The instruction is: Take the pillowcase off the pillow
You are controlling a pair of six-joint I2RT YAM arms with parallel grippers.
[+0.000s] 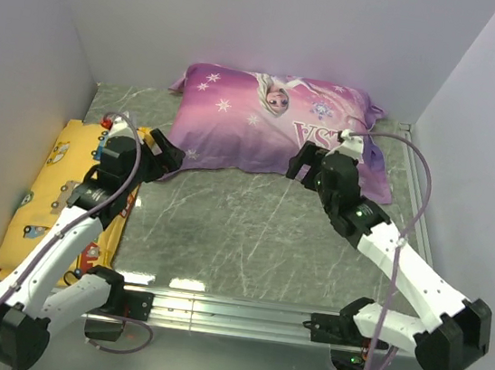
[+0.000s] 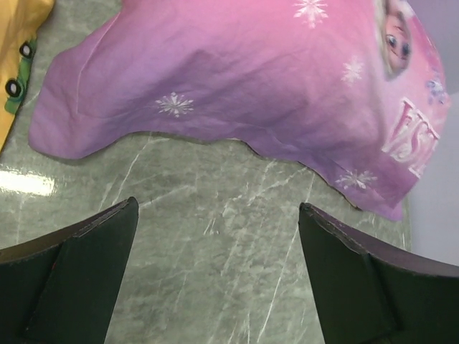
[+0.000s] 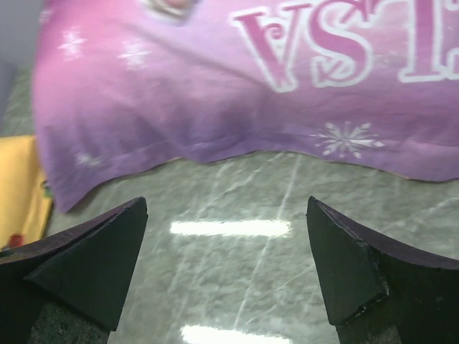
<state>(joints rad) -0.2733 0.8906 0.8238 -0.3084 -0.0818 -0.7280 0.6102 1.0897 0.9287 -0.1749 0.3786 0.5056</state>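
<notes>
Next, I close my right gripper on the purple-pink pillowcase's ELSA lettering (image 1: 338,139), at the letter E.
The purple-pink pillowcase (image 1: 274,125) with the princess print, snowflakes and "ELSA" lies at the back of the table, still filled out; the white pillow inside is hidden. It also shows in the left wrist view (image 2: 237,79) and the right wrist view (image 3: 237,86). My left gripper (image 1: 167,154) is open and empty just off the case's front left corner. My right gripper (image 1: 307,168) is open and empty just in front of the case's near edge, right of centre. Both hover above bare table, with fabric beyond the fingertips.
A yellow cushion (image 1: 55,187) with cartoon vehicles lies along the left wall, under my left arm; its edge shows in the left wrist view (image 2: 18,57). Grey marble tabletop (image 1: 241,230) spreads in front of the pillowcase. White walls close in on the left, back and right.
</notes>
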